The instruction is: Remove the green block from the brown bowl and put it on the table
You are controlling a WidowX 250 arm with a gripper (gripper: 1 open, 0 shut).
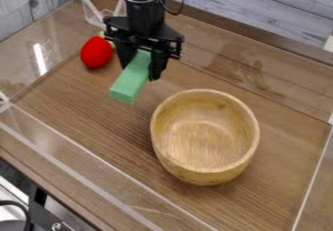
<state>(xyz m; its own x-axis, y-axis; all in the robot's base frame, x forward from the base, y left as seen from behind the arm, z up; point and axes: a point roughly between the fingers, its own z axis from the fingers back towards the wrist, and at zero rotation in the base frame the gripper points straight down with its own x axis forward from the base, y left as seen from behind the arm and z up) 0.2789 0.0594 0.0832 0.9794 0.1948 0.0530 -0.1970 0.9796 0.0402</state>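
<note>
Next, my gripper sets the green block down on the table [107,96] in front of the red strawberry toy.
The green block [130,81] hangs tilted just above the table [78,118], left of the brown bowl [204,134]. My gripper [139,61] points down and is shut on the block's upper end. The bowl is a round tan wooden one with nothing inside it. Whether the block's lower end touches the tabletop I cannot tell.
A red strawberry toy [95,51] lies just left of the gripper, close to the fingers. Clear plastic walls [78,167] run along the table's edges. Clear plastic pieces [86,3] stand at the back left.
</note>
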